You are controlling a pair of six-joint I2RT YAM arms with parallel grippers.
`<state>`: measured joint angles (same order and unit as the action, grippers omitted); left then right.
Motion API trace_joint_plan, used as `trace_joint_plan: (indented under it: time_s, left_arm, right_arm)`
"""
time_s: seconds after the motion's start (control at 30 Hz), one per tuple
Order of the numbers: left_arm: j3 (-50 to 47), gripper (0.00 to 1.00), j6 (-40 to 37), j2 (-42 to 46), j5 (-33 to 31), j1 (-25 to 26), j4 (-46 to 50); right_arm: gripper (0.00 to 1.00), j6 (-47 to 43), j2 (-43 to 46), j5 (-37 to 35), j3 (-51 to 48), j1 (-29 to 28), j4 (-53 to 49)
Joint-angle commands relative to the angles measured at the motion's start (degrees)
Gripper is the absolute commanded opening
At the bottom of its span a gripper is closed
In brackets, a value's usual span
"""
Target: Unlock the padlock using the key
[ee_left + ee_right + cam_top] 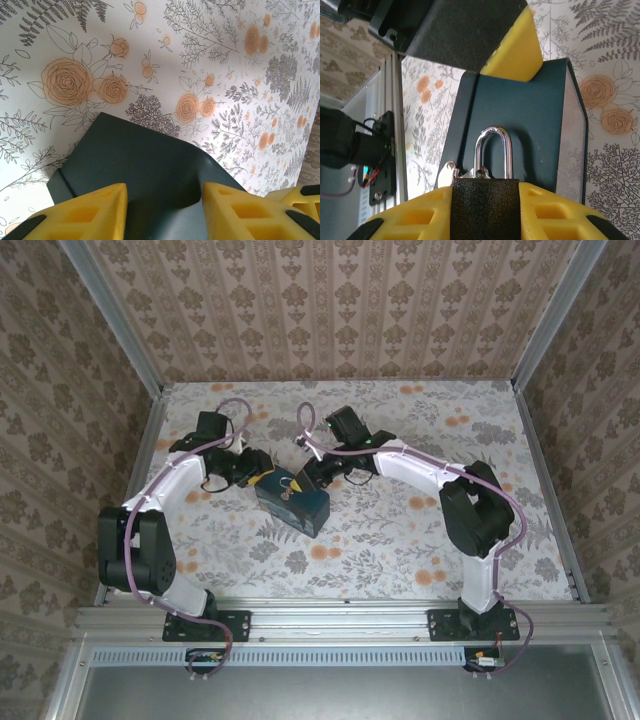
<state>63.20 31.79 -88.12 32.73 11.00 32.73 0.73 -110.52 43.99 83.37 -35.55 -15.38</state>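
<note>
Next, I set the padlock, which is already held in my right gripper, on the open tablecloth [390, 492] beyond the box end farthest from my left gripper.
A dark teal box [303, 508] lies mid-table with the padlock [291, 487] on top of it. In the right wrist view the padlock's black body [485, 212] sits flush between my right gripper's [485, 194] yellow fingers, which are shut on it. Its silver shackle [493, 147] stands closed above the body. The box's silver clasp [445, 173] peeks out at the body's upper left. My left gripper [165, 195] rests with its fingers parted on the box [140, 160] at its far-left end. One of its yellow fingers [516, 47] presses on the box top [535, 110].
The floral tablecloth [400, 530] spreads around the box. Wallpapered walls and aluminium frame rails [140, 455] close in the table on three sides. The left arm's black base [350, 145] and a rail [396, 125] show to the left of the box.
</note>
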Motion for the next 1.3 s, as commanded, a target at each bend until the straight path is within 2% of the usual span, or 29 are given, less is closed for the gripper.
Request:
trace_joint_plan:
  time_s: [0.0,0.2,0.37,0.57,0.77,1.0,1.07,1.13,1.27]
  left_arm:
    - [-0.3,0.43,1.2,1.7,2.5,0.8,-0.8]
    - [-0.4,0.43,1.5,2.6,2.3,0.2,-0.8]
    - [2.8,0.49,0.5,3.1,2.0,-1.5,0.9]
    - [6.3,0.57,-0.4,2.9,2.0,-2.7,1.7]
    - [4.9,0.57,-0.6,4.8,1.7,-5.4,1.5]
    - [3.2,0.58,0.3,6.1,2.6,-6.1,0.3]
    - [2.9,0.58,0.5,6.5,2.6,-6.1,0.3]
    - [2.6,0.58,0.1,7.1,2.4,-6.2,0.7]
    - [1.9,0.58,-1.0,8.0,1.3,-6.2,2.1]
  right_arm:
    - [0.21,9.7,2.3,-4.6,-3.5,-1.8,9.9]
    - [0.22,18.0,5.9,-17.2,-9.3,-3.0,18.2]
    - [0.23,20.6,12.3,-27.0,-13.9,-1.0,21.9]
    - [0.24,19.0,15.9,-28.8,-16.5,4.4,18.5]
    - [0.27,18.9,19.0,-38.3,-28.8,12.9,17.3]
    - [0.28,25.0,18.9,-48.1,-41.7,17.1,20.1]
    - [0.35,25.9,18.7,-52.0,-42.9,17.5,18.6]
    - [0.49,27.3,19.2,-54.5,-43.3,17.7,17.2]
    - [0.79,20.1,23.6,-52.7,-40.2,14.2,15.6]
